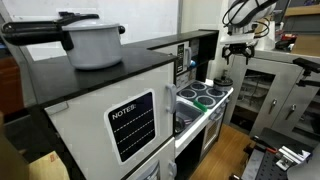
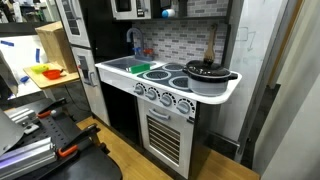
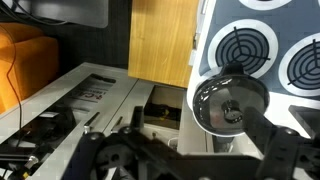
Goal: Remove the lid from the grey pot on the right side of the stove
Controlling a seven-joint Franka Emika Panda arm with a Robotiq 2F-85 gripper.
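Note:
I will close my gripper on the lid's centre knob (image 1: pixel 222 77) (image 3: pixel 232 111), because the dark lid needs to come off the grey pot.
The stove (image 2: pixel 160 122) is a small white range with black rings (image 3: pixel 241 45). The grey pot (image 2: pixel 212 80) stands at its right end, and its dark lid (image 2: pixel 208 68) rests on it. In the wrist view the shiny lid (image 3: pixel 230 105) with its centre knob lies just below the rings. My gripper (image 3: pixel 185 150) hangs above that end of the stove with its fingers spread, and it touches nothing. In an exterior view the gripper (image 1: pixel 237 52) is high above the far end of the stove (image 1: pixel 205 97). The arm does not show in the exterior view that faces the stove front.
A second large grey pot (image 1: pixel 95 42) with a black handle stands on the white cabinet with the NOTES panel (image 1: pixel 132 125). A cardboard box (image 2: pixel 50 40) and orange items (image 2: pixel 42 72) stand beyond the stove's left end. Black and white equipment (image 2: pixel 50 140) lies on a black table in front.

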